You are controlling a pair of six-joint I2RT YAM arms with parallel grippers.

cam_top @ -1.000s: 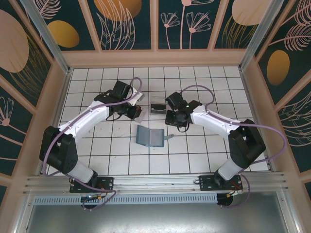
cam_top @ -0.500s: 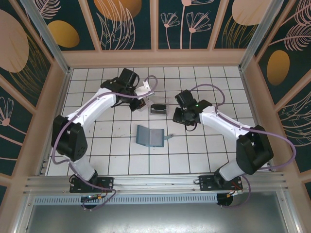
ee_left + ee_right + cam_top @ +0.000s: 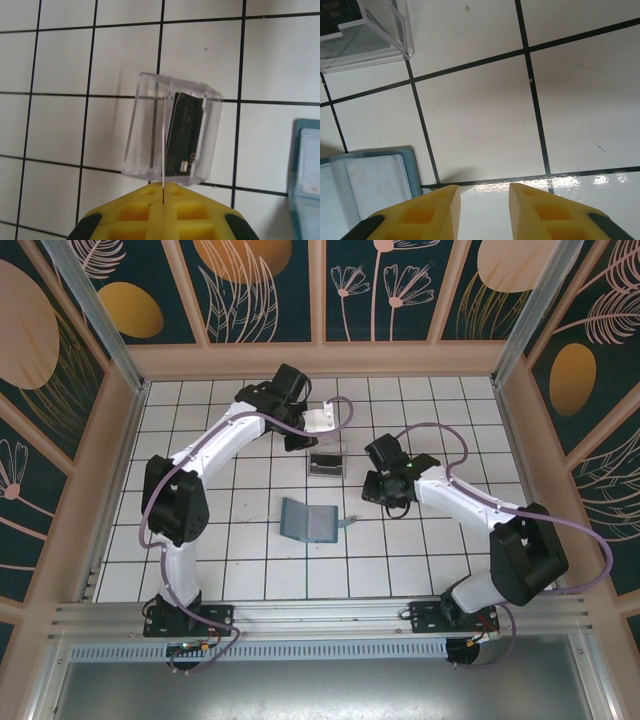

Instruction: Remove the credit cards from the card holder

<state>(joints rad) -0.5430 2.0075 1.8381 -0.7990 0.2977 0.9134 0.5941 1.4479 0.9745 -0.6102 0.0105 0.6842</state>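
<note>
The thin pale credit card is to go in the clear tray's slot point(image 3: 326, 446) point(image 3: 145, 131) behind the dark credit card. It will rest there once my left gripper opens.
The teal card holder point(image 3: 308, 521) lies open on the tiled floor, its edge also at the right of the left wrist view point(image 3: 305, 180) and at the lower left of the right wrist view point(image 3: 370, 185). My left gripper point(image 3: 163, 184) point(image 3: 316, 438) is shut on a thin pale credit card point(image 3: 163, 145), seen edge-on above the clear tray point(image 3: 145, 125). A dark credit card point(image 3: 186, 132) stands inside that tray. My right gripper point(image 3: 484, 192) point(image 3: 378, 490) hovers open over bare tile to the right of the holder, nothing between its fingers.
The clear plastic tray point(image 3: 325, 464) stands just behind the holder, between the two grippers, its corner at the top left of the right wrist view point(image 3: 395, 30). A thin grey strip point(image 3: 349, 522) lies by the holder's right edge. Wooden walls ring the floor.
My left arm has swung from left of the tray to behind it, still shut. The right gripper has drifted a little to the right.
</note>
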